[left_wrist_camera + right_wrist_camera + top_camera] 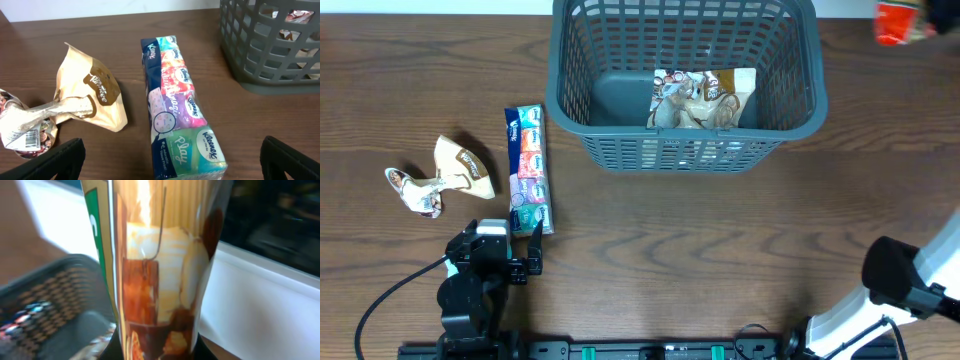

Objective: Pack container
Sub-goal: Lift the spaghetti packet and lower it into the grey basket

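I need to move my right gripper over and lower the long spaghetti packet on top of the beige snack packet inside the basket (688,102); it's too early to let go.
The dark grey slotted basket (685,150) stands at the back middle of the table, with one beige snack packet (705,98) lying inside. It also shows in the left wrist view (270,55) and blurred in the right wrist view (45,300). My left gripper (505,245) is open at the near end of a long Kleenex tissue pack (528,168). In the left wrist view the pack (177,105) lies between the open fingers (172,165). My right gripper (160,352) is shut on a shiny orange-brown spaghetti packet (160,255), held up in the air beside the basket.
A crumpled beige packet (445,175) lies left of the tissue pack and shows in the left wrist view (85,100). A blurred red-orange shape (905,20) is at the back right corner. The right arm (905,280) is at the front right.
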Robot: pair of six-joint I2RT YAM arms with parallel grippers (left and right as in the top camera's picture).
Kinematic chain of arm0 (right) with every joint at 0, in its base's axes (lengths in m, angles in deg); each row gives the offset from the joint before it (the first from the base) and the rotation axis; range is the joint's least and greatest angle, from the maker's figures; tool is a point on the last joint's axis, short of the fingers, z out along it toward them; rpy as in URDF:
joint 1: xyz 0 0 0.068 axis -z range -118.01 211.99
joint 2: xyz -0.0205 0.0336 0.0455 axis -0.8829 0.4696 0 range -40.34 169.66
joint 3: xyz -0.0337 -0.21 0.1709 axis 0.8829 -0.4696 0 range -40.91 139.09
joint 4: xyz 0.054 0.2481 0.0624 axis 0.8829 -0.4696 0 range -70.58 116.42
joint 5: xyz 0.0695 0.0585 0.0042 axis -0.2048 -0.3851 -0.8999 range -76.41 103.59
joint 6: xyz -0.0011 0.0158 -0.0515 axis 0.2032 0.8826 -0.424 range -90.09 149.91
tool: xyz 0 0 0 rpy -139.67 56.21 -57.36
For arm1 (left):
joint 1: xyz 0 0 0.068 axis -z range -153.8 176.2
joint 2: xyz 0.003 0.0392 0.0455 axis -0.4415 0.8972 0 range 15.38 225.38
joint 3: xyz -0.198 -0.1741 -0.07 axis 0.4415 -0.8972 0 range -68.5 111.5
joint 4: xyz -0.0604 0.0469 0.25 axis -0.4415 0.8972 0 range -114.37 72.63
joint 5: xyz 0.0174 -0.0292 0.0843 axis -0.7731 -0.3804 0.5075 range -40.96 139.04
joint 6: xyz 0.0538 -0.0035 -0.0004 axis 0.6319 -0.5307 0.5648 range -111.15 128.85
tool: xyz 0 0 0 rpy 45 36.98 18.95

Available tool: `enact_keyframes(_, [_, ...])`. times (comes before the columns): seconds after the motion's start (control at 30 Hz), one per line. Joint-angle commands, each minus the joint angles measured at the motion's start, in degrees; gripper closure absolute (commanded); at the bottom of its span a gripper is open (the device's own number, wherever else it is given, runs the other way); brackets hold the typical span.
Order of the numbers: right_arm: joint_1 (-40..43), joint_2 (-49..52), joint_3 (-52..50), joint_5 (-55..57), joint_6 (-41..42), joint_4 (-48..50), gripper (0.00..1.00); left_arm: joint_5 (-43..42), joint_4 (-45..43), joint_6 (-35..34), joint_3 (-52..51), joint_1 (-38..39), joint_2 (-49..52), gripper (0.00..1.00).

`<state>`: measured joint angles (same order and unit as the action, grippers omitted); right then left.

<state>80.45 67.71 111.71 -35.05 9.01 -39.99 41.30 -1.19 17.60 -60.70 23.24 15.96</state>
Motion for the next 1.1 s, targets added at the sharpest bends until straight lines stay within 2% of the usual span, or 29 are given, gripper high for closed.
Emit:
enact_keyframes(0.0, [-4.7, 1.6, 0.2, -4.3, -2.0, 0.7, 0.99, -0.4, 0.9, -0.7, -0.8, -0.3, -0.4, 0.01])
enact_keyframes(0.23, [-14.9, 7.5, 0.1, -4.1, -7.5, -3.1, 0.99, -0.4, 0.9, -0.7, -0.8, -0.3, -0.4, 0.01])
enact_keyframes(0.43, [-20.7, 15.9, 0.1, 1.8, -10.4, -10.1, 0.99, -0.4, 0.9, -0.7, -0.8, -0.3, -0.4, 0.01])
enact_keyframes(0.63, [-23.7, 22.9, 0.1, 7.8, -13.5, -17.6, 0.99, -0.4, 0.9, -0.7, -0.8, -0.3, -0.4, 0.01])
enact_keyframes(0.87, [-25.3, 28.0, 0.0, 13.9, -22.2, -29.1, 0.99, -0.4, 0.9, -0.7, -0.8, -0.3, -0.4, 0.01])
enact_keyframes(1.07, [-25.3, 28.2, -1.2, 17.1, -24.7, -30.9, 0.99, -0.5, 0.9, -0.7, -0.8, -0.3, -0.4, 0.01])
